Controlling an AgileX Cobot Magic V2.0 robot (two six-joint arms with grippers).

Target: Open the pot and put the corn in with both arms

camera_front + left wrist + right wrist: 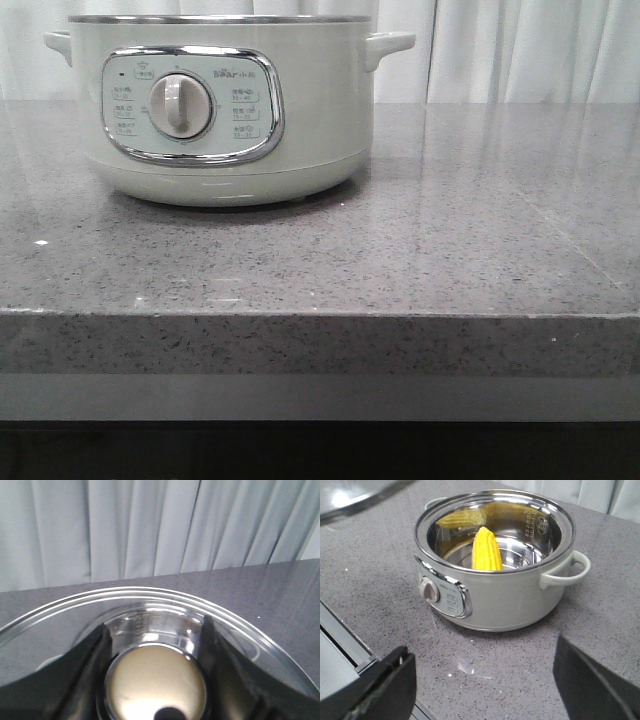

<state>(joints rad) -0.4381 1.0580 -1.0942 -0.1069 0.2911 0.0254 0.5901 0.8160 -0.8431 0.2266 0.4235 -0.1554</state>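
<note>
My left gripper needs to let go of the glass lid flat on the open pot's silver rim (220,12), covering the yellow corn.
The pale cream-green pot (300,120) stands open at the back left of the grey counter, its dial facing me. In the right wrist view the pot (505,597) holds the yellow corn (486,550), which leans against the shiny inner wall. My left gripper (155,627) is shut on the round cream knob (157,685) of the glass lid (250,630) and holds it off the pot. The lid's edge shows in the right wrist view (355,497). My right gripper (481,650) is open and empty over the counter in front of the pot. Neither gripper shows in the front view.
The grey speckled counter (450,240) stretches to the right of the pot. Its front edge (320,315) runs across the front view. White curtains (520,50) hang behind. A metal rail (345,640) lies along the counter's edge near my right gripper.
</note>
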